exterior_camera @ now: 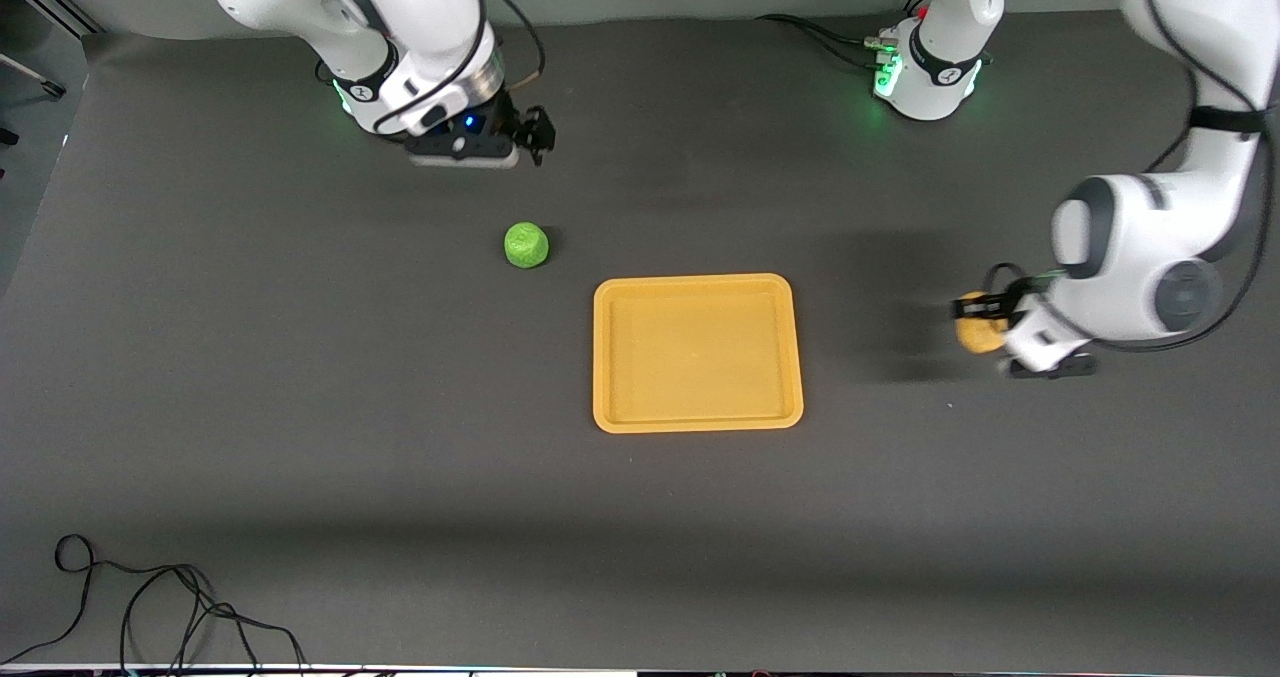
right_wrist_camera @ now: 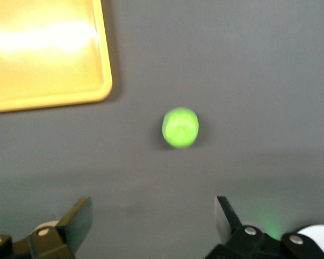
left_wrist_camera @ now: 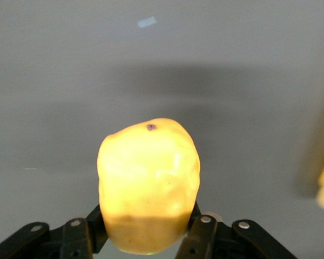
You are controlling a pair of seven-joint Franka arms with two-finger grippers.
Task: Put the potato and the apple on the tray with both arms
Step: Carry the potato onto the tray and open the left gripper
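Observation:
My right gripper needs to close on the middle of the green apple (exterior_camera: 525,245) (right_wrist_camera: 180,128), which sits next to the tray's corner, with one finger on each side.
The yellow-orange potato (exterior_camera: 976,335) (left_wrist_camera: 148,183) sits between the fingers of my left gripper (exterior_camera: 985,319) (left_wrist_camera: 148,229), which is shut on it, low over the table toward the left arm's end, apart from the tray. The yellow-orange tray (exterior_camera: 600,357) (right_wrist_camera: 105,86) lies flat mid-table with nothing in it. The green apple (exterior_camera: 526,245) (right_wrist_camera: 180,127) rests on the table beside the tray's corner, toward the right arm's end. My right gripper (exterior_camera: 530,135) (right_wrist_camera: 153,210) hangs open and holds nothing, above the table between its base and the apple.
Loose black cables (exterior_camera: 150,607) lie at the table's near edge toward the right arm's end. More cables (exterior_camera: 830,37) run by the left arm's base (exterior_camera: 930,77). Dark bare table surrounds the tray.

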